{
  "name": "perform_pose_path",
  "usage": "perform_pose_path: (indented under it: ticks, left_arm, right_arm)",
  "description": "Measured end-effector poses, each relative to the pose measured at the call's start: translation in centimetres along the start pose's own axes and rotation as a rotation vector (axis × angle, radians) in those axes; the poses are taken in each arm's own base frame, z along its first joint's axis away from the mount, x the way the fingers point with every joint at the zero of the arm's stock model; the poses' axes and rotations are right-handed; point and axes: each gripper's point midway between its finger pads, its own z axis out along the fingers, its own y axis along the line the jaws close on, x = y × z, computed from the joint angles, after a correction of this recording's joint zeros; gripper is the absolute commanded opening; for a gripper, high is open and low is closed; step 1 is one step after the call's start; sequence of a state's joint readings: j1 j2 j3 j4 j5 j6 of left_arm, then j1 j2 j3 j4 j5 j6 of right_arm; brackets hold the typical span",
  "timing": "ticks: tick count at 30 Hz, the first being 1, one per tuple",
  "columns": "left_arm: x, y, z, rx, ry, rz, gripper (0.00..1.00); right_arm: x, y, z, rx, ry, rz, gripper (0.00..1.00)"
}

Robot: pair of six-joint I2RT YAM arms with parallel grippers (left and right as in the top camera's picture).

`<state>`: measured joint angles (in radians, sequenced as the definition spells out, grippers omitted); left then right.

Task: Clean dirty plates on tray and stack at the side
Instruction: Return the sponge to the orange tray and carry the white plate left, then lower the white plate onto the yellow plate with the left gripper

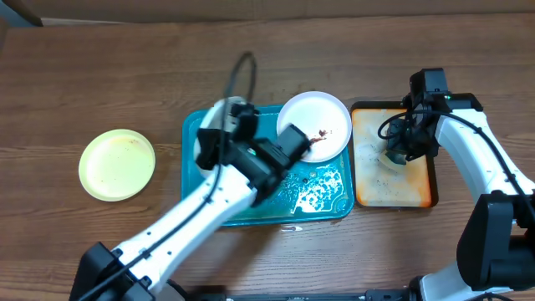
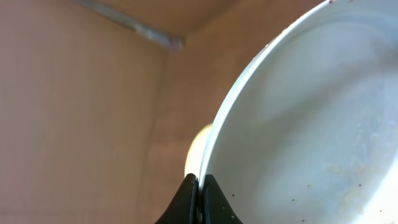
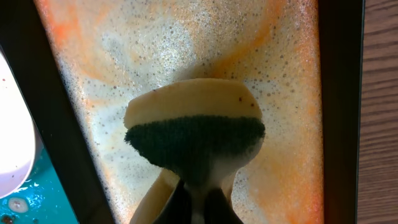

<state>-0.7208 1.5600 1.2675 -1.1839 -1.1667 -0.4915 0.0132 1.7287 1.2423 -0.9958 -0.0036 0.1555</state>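
Note:
The robot's left gripper needs to release its white plate, now tilted over the teal tray's corner, on the table [image 1: 51, 232] beyond the yellow-green plate, away from the teal tray.
A white plate [image 1: 318, 124] with a brown smear is tilted over the far right corner of the wet teal tray [image 1: 328, 199]. My left gripper [image 1: 294, 147] is shut on the rim of another white plate. In the left wrist view the fingertips [image 2: 200, 182] pinch the edge of the plate [image 2: 311, 124]. A pale yellow-green plate [image 1: 117, 164] lies on the table at the left. My right gripper [image 1: 399, 155] hangs over the orange tray [image 1: 418, 188], shut on a yellow sponge [image 3: 193, 118] with a dark green scrub face. The held white plate [image 1: 203, 142] under my left arm is mostly hidden.
The orange dark-rimmed tray [image 3: 273, 93] is covered in soapy foam and stands right beside the teal tray [image 3: 37, 202]. The smeared white plate's edge [image 3: 12, 137] shows at its left. A black cable [image 1: 238, 71] loops above the teal tray. Wooden table lies all around.

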Motion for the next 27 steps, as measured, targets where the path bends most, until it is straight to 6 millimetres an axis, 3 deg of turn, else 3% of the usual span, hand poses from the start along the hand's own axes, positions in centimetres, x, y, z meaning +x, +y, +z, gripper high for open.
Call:
perform_pose_path:
  ticks: [7,13,20,27]
  left_arm:
    - [5.3,2.2,6.9,0.09,0.356,-0.193,0.04]
    - [11.0,3.5,11.1,0.242,0.664,-0.424,0.04]
    - [15.3,6.2,14.6,0.313,0.827,-0.706,0.04]
    - [18.7,10.3,17.8,0.241,0.851,-0.943,0.04]
  right_arm:
    - [0.0,0.0,0.0,0.0,0.001,0.0,0.04]
    - [0.1,0.0,0.0,0.001,0.002,0.0,0.04]
    - [0.1,0.0,0.0,0.001,0.003,0.0,0.04]
    - [0.2,-0.1,0.0,0.002,0.01,0.0,0.04]
